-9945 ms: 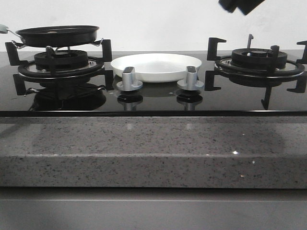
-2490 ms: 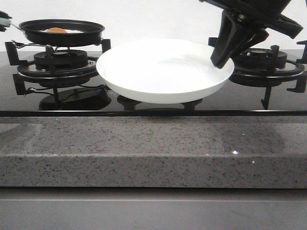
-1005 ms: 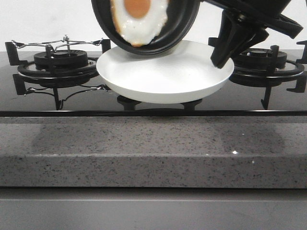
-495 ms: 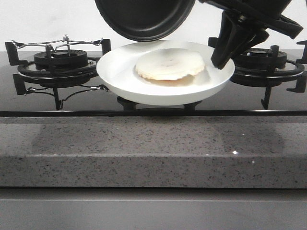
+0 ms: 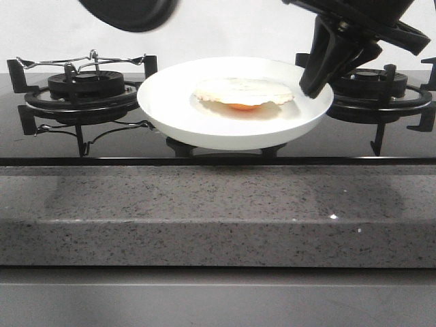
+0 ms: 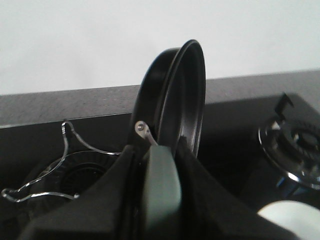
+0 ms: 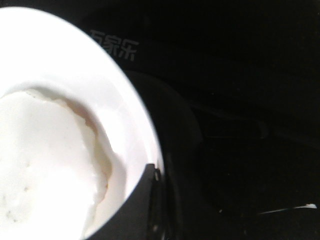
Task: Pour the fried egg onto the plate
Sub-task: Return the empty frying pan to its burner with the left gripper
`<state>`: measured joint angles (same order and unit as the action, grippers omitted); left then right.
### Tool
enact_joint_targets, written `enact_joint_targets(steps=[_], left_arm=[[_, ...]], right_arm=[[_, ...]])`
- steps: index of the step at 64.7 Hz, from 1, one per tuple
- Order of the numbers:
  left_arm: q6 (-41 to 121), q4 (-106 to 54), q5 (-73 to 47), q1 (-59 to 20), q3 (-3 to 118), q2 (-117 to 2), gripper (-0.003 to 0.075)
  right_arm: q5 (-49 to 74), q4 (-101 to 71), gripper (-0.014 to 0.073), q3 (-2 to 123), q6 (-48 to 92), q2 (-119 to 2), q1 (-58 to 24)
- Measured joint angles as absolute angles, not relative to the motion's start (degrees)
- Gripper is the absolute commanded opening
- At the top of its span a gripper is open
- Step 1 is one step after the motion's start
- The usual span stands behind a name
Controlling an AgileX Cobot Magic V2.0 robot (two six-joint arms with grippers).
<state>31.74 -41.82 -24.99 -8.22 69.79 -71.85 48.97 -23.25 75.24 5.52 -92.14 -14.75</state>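
I should let go of the black pan with my left gripper on the wire pan support over the burner (image 6: pixel 82 172) next to the white plate.
The white plate (image 5: pixel 177 102) hangs above the hob's middle, tilted slightly, held at its right rim by my right gripper (image 5: pixel 310 85), which is shut on it. The fried egg (image 5: pixel 244 92) lies face down in the plate, a little orange showing under its near edge. In the right wrist view the plate (image 7: pixel 120 95) and fried egg (image 7: pixel 45 165) fill one side, with one dark finger (image 7: pixel 135 210) over the rim. The black pan (image 5: pixel 129 10) is up at the top left, turned on edge. My left gripper (image 6: pixel 160 165) is shut on the pan's grey-green handle (image 6: pixel 161 190).
A black glass hob (image 5: pixel 218 146) carries a left burner with wire pan support (image 5: pixel 82 85) and a right burner (image 5: pixel 371 85) behind my right arm. A speckled grey stone counter edge (image 5: pixel 218 211) runs across the front. A white wall stands behind.
The pan, tipped over the plate a second ago, dropped the egg onto the plate and has swung up and away to the left. Before that, the right gripper came down and lifted the plate off the hob.
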Motion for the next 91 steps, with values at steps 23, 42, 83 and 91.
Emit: enact_joint_targets(steps=[23,42,83,91], left_arm=[[31.5,-73.6,-40.6,15.0,69.8,-84.7,-0.0019],[31.4,-90.1,-53.8,19.9,69.8,-97.3,-0.0019],[31.1,-92.9,-58.4,19.9,70.1,-103.4,0.0540],[31.1,-92.9,-58.6,20.2,70.1,-103.4,0.0558]], right_arm=[[49.0,-23.2,-0.0067,75.2,5.5,-92.1,-14.7],[49.0,-23.2,-0.0067,75.2,5.5,-92.1,-14.7],[49.0,-23.2,-0.0067,75.2,5.5,-92.1,-14.7],[49.0,-23.2,-0.0067,75.2,5.5,-92.1,-14.7]])
